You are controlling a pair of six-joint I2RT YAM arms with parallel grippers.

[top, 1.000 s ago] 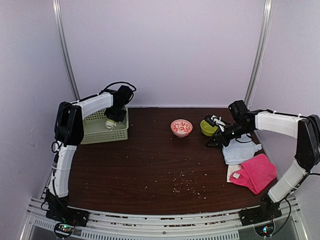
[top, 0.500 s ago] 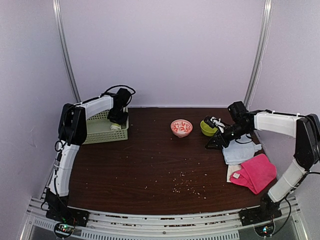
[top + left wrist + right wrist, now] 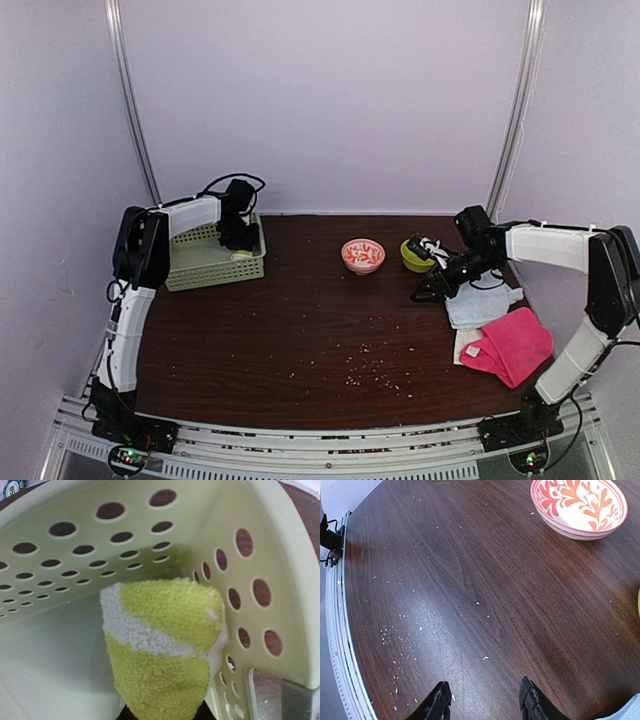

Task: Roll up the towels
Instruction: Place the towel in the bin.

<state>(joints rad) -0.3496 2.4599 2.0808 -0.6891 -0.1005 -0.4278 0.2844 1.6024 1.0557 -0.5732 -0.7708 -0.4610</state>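
Next, I lay the rolled yellow towel inside the green basket with my left gripper, along its end [image 3: 250,249] facing the red-and-white bowl.
A rolled yellow towel [image 3: 160,650] with a pale stripe fills the left wrist view. My left gripper [image 3: 162,716] is shut on its lower end, down inside the green basket [image 3: 150,545]. From above, that gripper [image 3: 238,236] sits at the basket's [image 3: 200,268] back right corner. My right gripper [image 3: 484,692] hovers open over bare wood with nothing between its fingers. In the top view it [image 3: 426,290] points left, just left of the light blue towel [image 3: 480,305]. The pink towel [image 3: 512,345] lies nearer the front, partly covering a cream towel [image 3: 464,344].
A red-and-white patterned bowl [image 3: 362,255] stands at the table's middle back, also in the right wrist view as the bowl [image 3: 577,505]. A yellow-green bowl [image 3: 414,256] sits beside it. Crumbs are scattered over the dark wooden table [image 3: 300,340].
My left gripper has sunk with the yellow towel deeper into the basket, and the basket has shifted slightly to the right. The right arm has hardly moved.
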